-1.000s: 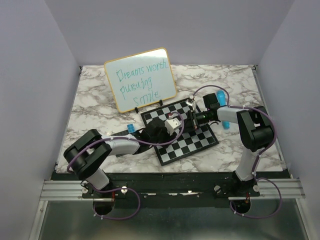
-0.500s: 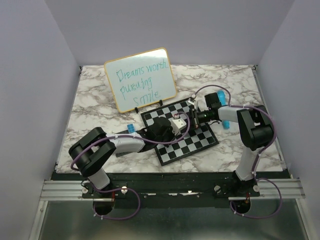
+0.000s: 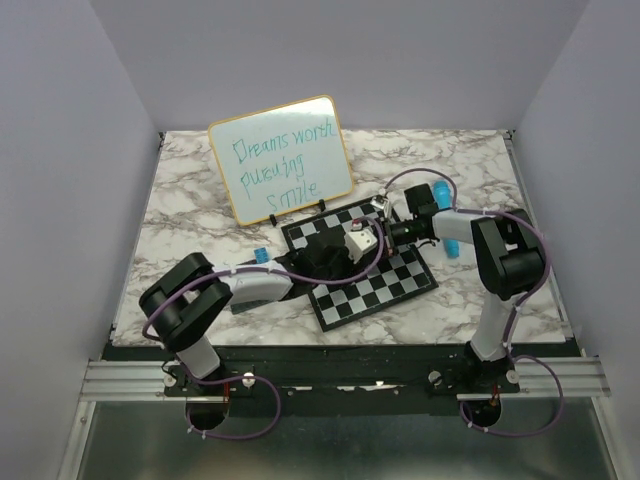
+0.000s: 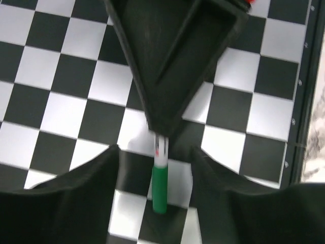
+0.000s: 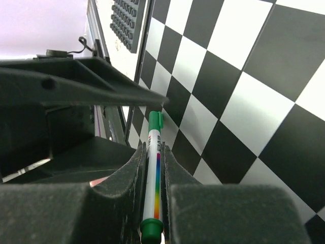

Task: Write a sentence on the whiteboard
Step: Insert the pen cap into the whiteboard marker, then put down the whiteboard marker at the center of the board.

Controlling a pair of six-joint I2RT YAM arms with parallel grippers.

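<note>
The white marker, now held low over the chessboard, will be let go by my right gripper on the table (image 3: 417,230) between the chessboard and the blue cylinder.
The whiteboard (image 3: 282,160) leans upright at the back of the table, with the sentence (image 3: 278,165) in teal handwriting on three lines. My right gripper (image 5: 154,148) is shut on a white marker (image 5: 153,178) with a rainbow stripe, held low over the chessboard (image 3: 385,285). The marker's green cap (image 4: 159,187) points at my left gripper (image 4: 155,150). The left gripper is open, its fingers (image 4: 81,198) on either side of the cap and not touching it. In the top view the two grippers meet over the chessboard, left (image 3: 352,243) and right (image 3: 384,232).
A blue cylinder (image 3: 445,232) lies on the table right of the chessboard, beside the right arm. A small blue block (image 3: 260,256) sits left of the chessboard. A grey studded plate (image 5: 129,20) shows beyond the chessboard's edge.
My left gripper has moved right across the chessboard toward the right gripper and now straddles the marker's cap. The right gripper has hardly moved.
</note>
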